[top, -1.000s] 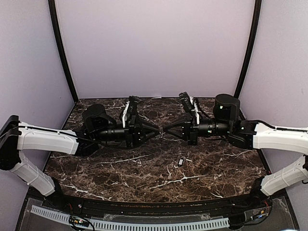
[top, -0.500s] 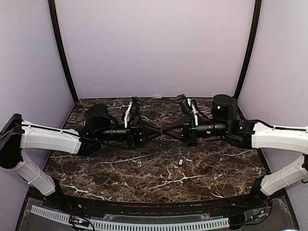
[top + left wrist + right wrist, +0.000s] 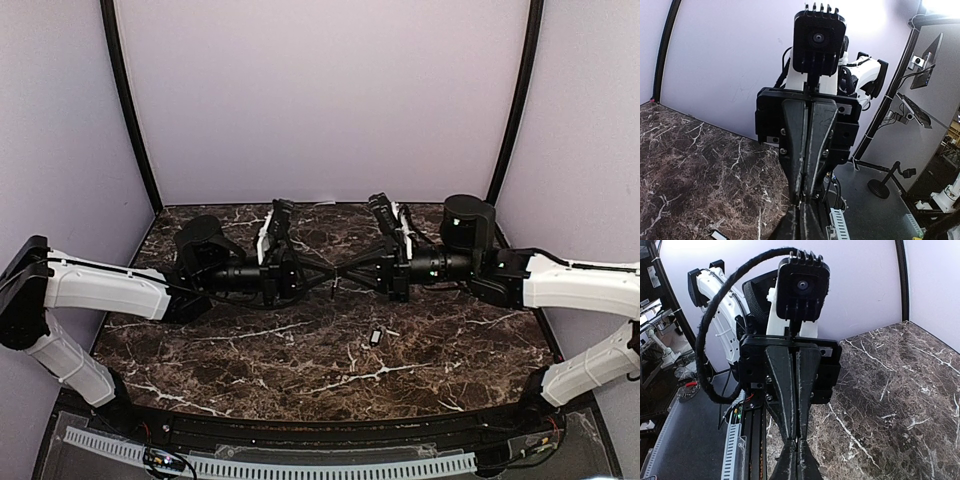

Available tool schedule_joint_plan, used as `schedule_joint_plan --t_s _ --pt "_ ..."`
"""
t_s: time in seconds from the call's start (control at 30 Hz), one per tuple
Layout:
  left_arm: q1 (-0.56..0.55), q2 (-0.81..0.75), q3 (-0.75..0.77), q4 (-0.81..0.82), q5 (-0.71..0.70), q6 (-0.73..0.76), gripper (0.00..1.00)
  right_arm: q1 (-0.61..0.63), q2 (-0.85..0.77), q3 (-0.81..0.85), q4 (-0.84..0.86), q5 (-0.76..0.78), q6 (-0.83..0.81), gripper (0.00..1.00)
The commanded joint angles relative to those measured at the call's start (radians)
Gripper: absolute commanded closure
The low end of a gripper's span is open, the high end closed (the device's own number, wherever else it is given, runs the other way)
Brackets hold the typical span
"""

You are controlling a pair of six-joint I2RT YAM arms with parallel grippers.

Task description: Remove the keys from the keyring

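Note:
Next, my right gripper opens, backs away and takes a key hanging on the keyring at a slant from its near side (image 3: 346,300), because my grippers meet finger to finger and cover the keyring.
My left gripper (image 3: 332,278) and right gripper (image 3: 346,277) meet tip to tip in the air above the middle of the marble table (image 3: 250,360). Both are shut. In the left wrist view my left gripper (image 3: 801,206) rises from the bottom edge against the right one's fingers (image 3: 812,150). A tiny silvery glint (image 3: 800,202) shows where the tips touch, too small to tell if it is a key or the ring. The same meeting shows at my right gripper (image 3: 797,442). A small black-and-white object (image 3: 376,337) lies on the table in front of the grippers.
Purple walls close the table at the back and sides, with black posts (image 3: 128,100) in the corners. A black rail and a white cable chain (image 3: 270,466) run along the near edge. Both white forearms (image 3: 100,288) reach in from the sides.
The left gripper's jaws have closed from partly open to shut at the right gripper's tips. Both arms stayed nearly in place. The object on the table has not moved.

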Motion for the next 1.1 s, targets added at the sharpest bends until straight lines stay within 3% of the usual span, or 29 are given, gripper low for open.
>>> schedule_joint_plan --t_s 0.0,0.03,0.1,0.23,0.33,0.5,0.6,0.73,1.07 --pt "0.000 -0.002 0.000 0.128 0.014 -0.048 1.00 -0.004 -0.025 -0.031 0.096 0.032 -0.022 0.80" --pt "0.000 0.001 -0.001 0.145 0.015 -0.058 1.00 -0.003 -0.032 -0.045 0.118 0.046 -0.025 0.67" --pt "0.000 0.005 -0.002 0.165 0.015 -0.070 1.00 -0.004 -0.044 -0.085 0.179 0.060 -0.035 0.54" --pt "0.000 0.002 -0.011 0.167 -0.026 -0.057 1.00 -0.002 -0.059 -0.189 0.321 0.087 -0.040 0.44" --pt "0.000 -0.006 -0.017 0.164 -0.056 -0.055 1.00 0.004 -0.080 -0.261 0.389 0.197 -0.070 0.40" --pt "0.000 -0.021 -0.028 0.164 -0.117 -0.052 1.00 0.139 -0.074 -0.312 0.439 0.569 -0.186 0.42" --pt "0.000 -0.028 -0.030 0.149 -0.145 -0.048 1.00 0.193 -0.037 -0.296 0.463 0.716 -0.219 0.54" --pt "0.000 -0.036 -0.037 0.145 -0.155 -0.049 1.00 0.218 0.028 -0.247 0.441 0.772 -0.241 0.65" --pt "0.000 -0.053 -0.050 0.137 -0.173 -0.043 1.00 0.258 0.110 -0.201 0.477 0.877 -0.277 0.72"
